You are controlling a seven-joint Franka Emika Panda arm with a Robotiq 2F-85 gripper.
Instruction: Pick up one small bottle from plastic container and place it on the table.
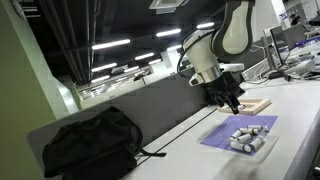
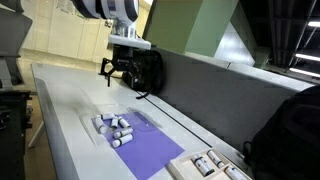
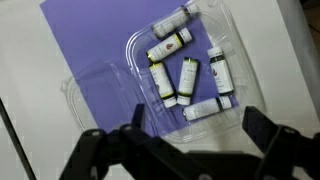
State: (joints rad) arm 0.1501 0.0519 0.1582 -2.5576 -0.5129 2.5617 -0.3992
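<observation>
Next, my gripper closes its fingers on the body of the middle bottle [image 1: 246, 138] [image 3: 188, 82] in the plastic container, the one that has other bottles lying all around it.
The plastic container [image 3: 100, 92] is a clear shallow tray lying on a purple mat [image 3: 80, 35]. It holds several small white bottles [image 3: 187, 78] with white caps, lying on their sides. The container also shows in both exterior views [image 1: 262, 142] [image 2: 100, 117], resting on the white table [image 1: 290, 110] [image 2: 70, 130]. My gripper [image 3: 198, 125] is open and empty. It hangs above the near edge of the tray in the wrist view. In both exterior views the gripper [image 1: 229, 100] [image 2: 119, 72] is well above the table.
A tan wooden tray [image 1: 257, 104] lies beyond the mat. A black bag [image 1: 90, 145] [image 2: 150, 68] sits at the table's end, and it also shows behind the gripper. The wooden tray holds bottles [image 2: 207, 165]. A grey partition [image 2: 220, 90] runs along the table.
</observation>
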